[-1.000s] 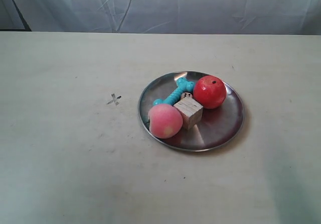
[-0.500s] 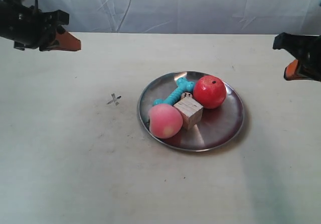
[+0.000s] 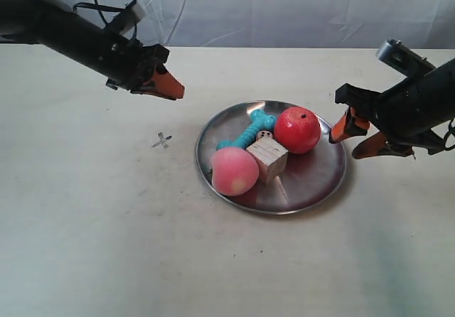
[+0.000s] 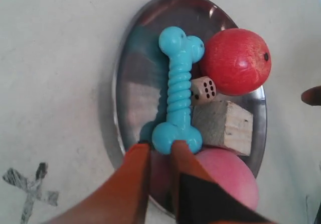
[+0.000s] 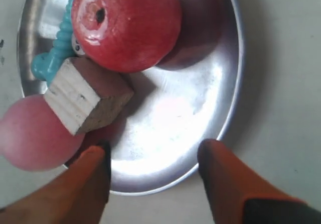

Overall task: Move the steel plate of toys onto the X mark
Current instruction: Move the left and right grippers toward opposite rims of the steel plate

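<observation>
The rim [image 3: 202,131] [image 4: 116,111] of the steel plate, on the side facing the X mark, beside the teal bone, should be gripped next by my left gripper.
The steel plate [image 3: 313,175] lies on the cream table right of centre. It holds a red apple [image 3: 297,129], a pink peach [image 3: 233,170], a teal bone [image 3: 245,133], a wooden cube [image 3: 267,158] and a tiny die [image 3: 264,136]. The X mark [image 3: 162,141] is drawn just beyond the plate's left rim. My left gripper [image 3: 178,89] hangs partly open above and behind the X mark, holding nothing. In its wrist view the plate [image 4: 140,73] and X mark [image 4: 30,189] show past the gripper [image 4: 159,148]. My right gripper [image 3: 355,138] is open at the plate's right rim [image 5: 185,108].
A white cloth backdrop [image 3: 284,11] hangs behind the table's back edge. Both dark arms reach in from the upper corners of the exterior view. Bare cream tabletop [image 3: 106,246] lies in front of the plate and around the X mark.
Both arms have come in from the sides and moved toward the plate, the right one reaching its rim. The plate and toys have not moved.
</observation>
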Tool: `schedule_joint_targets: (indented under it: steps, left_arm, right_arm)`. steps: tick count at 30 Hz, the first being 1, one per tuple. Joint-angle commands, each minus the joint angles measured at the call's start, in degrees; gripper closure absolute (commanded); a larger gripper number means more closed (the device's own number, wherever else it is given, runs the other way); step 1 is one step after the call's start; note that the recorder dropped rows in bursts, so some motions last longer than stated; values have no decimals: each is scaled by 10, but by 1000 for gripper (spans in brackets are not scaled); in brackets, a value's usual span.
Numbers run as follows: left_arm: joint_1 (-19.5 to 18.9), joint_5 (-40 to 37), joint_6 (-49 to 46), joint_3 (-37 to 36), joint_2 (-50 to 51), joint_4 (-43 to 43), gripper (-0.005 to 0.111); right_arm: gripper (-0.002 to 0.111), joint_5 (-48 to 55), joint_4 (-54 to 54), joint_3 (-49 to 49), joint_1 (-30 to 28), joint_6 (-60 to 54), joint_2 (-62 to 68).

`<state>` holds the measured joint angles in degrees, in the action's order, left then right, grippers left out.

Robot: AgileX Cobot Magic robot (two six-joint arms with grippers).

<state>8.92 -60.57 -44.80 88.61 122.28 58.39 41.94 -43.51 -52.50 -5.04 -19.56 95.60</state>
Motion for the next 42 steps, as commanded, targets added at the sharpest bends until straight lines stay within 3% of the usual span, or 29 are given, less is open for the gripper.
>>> schedule_joint_targets:
  steps: [1,4,14,20,36,42]
  left_arm:
    - [6,-4,38,67,45,-17,71]
    - [7,-19,75,108,74,-28,62]
    - [32,-90,153,226,165,-109,61]
    - [56,-94,179,277,200,-167,61]
    - [86,-94,179,299,225,-179,61]
    - [101,-94,203,299,225,-223,61]
  right_arm:
    - [54,-3,-14,-3,-2,-14,12]
    - [54,-3,-33,-3,-2,-14,20]
    - [54,-2,-63,-3,5,-14,61]
    - [54,5,-66,-3,5,-14,79]
    - [54,14,-45,-3,5,-14,83]
    - [54,22,-27,-3,5,-14,83]
